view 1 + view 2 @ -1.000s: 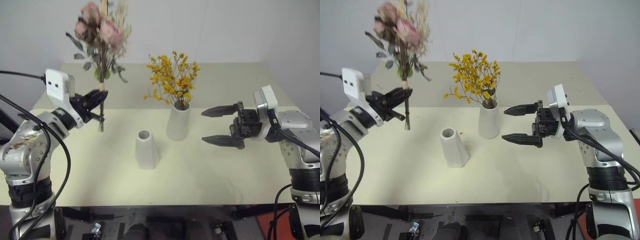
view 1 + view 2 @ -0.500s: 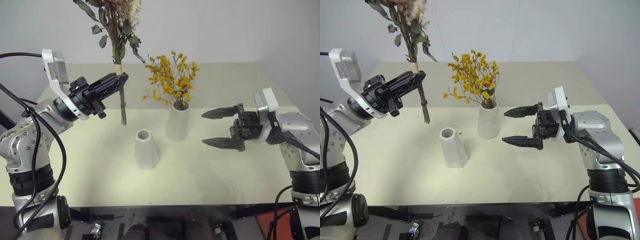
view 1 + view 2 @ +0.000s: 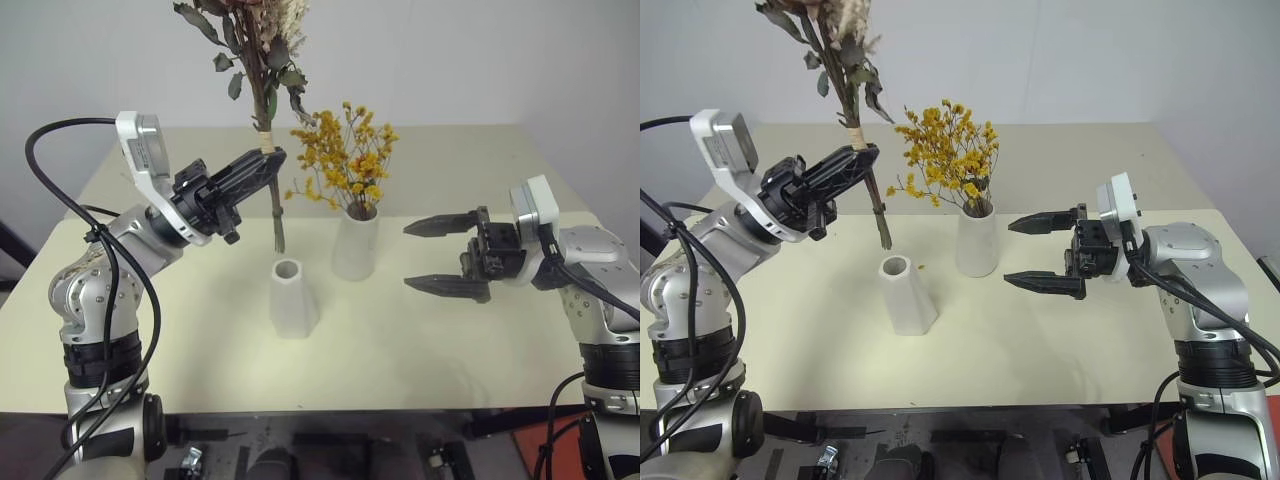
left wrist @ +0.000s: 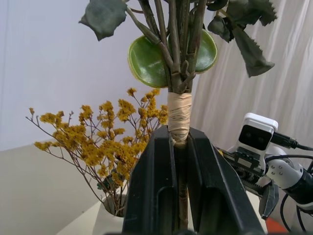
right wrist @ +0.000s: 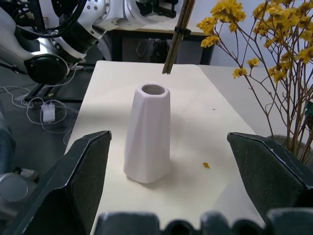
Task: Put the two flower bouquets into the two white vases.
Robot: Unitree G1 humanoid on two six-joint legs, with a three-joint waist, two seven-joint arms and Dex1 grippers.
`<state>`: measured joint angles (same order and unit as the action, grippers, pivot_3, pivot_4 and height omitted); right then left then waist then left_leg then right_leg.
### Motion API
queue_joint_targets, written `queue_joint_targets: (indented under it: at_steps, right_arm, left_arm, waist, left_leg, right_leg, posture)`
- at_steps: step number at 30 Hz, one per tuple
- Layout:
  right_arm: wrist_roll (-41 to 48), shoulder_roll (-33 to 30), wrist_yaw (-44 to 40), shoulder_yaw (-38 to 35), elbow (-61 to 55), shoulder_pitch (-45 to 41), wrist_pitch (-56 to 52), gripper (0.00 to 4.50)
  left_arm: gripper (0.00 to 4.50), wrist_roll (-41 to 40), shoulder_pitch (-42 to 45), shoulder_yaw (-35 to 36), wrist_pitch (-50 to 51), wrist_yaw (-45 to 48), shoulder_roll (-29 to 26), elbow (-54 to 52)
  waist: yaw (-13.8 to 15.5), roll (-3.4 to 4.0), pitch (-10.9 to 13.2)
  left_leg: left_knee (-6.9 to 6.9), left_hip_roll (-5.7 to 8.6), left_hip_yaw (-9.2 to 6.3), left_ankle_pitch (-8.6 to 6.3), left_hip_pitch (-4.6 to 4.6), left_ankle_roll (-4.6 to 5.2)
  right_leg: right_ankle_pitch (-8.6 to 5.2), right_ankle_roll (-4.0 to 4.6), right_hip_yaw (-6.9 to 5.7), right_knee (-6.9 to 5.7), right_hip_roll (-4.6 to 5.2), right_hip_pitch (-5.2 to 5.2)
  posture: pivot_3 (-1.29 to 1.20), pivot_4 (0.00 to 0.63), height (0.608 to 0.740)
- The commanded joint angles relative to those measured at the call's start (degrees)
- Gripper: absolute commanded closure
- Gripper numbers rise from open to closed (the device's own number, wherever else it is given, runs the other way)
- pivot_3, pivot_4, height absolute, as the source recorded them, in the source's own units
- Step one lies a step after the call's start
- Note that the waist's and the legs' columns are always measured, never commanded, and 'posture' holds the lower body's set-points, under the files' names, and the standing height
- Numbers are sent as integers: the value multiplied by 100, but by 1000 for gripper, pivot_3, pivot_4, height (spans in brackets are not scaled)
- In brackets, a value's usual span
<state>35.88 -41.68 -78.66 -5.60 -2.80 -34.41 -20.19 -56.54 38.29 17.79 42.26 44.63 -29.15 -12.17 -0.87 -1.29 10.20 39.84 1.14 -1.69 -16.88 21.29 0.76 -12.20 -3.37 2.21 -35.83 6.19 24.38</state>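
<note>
Next, I let go of the rose bouquet, now hanging just above the vase's mouth, with my left gripper in the opening of the empty faceted white vase [image 3: 287, 269].
My left gripper [image 3: 262, 160] is shut on the tied stems of the rose bouquet [image 3: 267, 110], just below the tape wrap [image 4: 179, 110]. The bouquet stands nearly upright, with its blooms cut off by the view's top edge. The stem ends [image 3: 280, 248] hang just above and slightly behind the mouth of the shorter faceted white vase [image 3: 292, 298]. The yellow bouquet [image 3: 345, 150] stands in the taller white vase [image 3: 355, 250], to the right of the faceted one. To the right of both vases my right gripper [image 3: 435, 255] is held level and open, holding nothing and pointing at them.
The pale table [image 3: 450, 340] carries just the two vases, and a tiny yellow crumb [image 5: 206, 165] lies near the faceted one. A white wall closes off the far side. The table's front edge runs below the vases.
My left gripper has carried the rose bouquet to the right, and its stem ends now hang over the faceted vase. The right gripper has stayed still and open.
</note>
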Motion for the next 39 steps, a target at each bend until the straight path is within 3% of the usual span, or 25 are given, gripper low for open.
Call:
queue_joint_targets:
  at_steps: [1, 12, 39]
  right_arm:
    - [146, -19, 26, -241, -185, 26, 144, 0]
    - [187, -49, 62, -279, -238, 110, 157, 0]
    - [206, 0, 213, -311, -344, 228, 141, 0]
  left_arm:
    - [4415, -119, -18, -28, -110, 48, 19, -192]
    - [4415, 552, -536, -421, -898, 386, 196, -175]
    - [4415, 565, -1409, -642, -907, 410, 162, -502]
  waist:
    - [1, 0, 0]
    - [4, 0, 0]
    - [4, 0, 0]
  left_leg:
    - [0, 0, 0, 0, 0, 0]
    - [0, 0, 1, 0, 0, 0]
    - [-1, -1, 0, 0, -4, 1]
  right_leg:
    - [0, 0, 0, 0, 0, 0]
    - [0, 0, 0, 1, -1, -1]
    - [0, 0, 0, 2, -1, -3]
  posture:
    - [0, 150, 740]
    - [0, 150, 740]
    - [0, 150, 740]
